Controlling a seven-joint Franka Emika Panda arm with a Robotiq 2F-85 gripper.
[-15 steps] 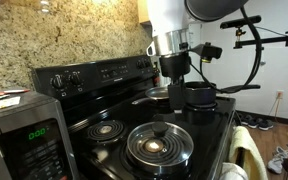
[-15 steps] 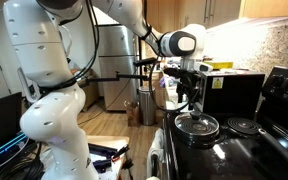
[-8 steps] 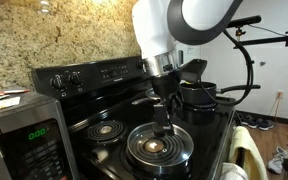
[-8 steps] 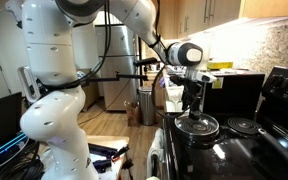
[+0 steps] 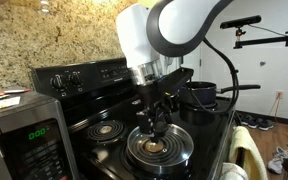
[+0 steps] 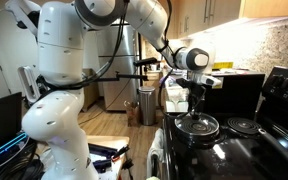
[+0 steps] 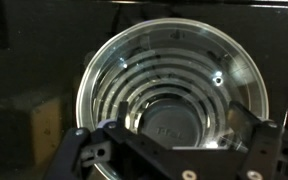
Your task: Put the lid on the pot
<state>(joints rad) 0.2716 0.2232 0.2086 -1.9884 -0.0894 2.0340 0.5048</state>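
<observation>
The fingers of my gripper are too high above the lid's black knob, so they should move down open and grip the knob's sides (image 7: 144,123) before lifting.
The clear glass lid (image 5: 160,148) with a steel rim lies flat on the stove's front burner and also shows in an exterior view (image 6: 197,127). In the wrist view it (image 7: 134,70) fills the frame, its black knob (image 7: 172,128) at the centre. My gripper (image 5: 155,124) hangs straight down just above the lid, also visible in an exterior view (image 6: 196,108). In the wrist view its fingers (image 7: 174,142) are open, one on each side of the knob, holding nothing. The dark pot (image 5: 201,97) stands on a back burner behind the arm.
The black glass stovetop (image 5: 209,130) has a bare coil burner (image 5: 106,129) beside the lid and a raised control panel (image 5: 89,75) at the back. A microwave (image 5: 24,138) stands close by. A dark appliance (image 6: 234,90) sits beyond the stove.
My gripper has moved a little sideways near the lid and has come down over the lid's knob. The lid and pot have not moved.
</observation>
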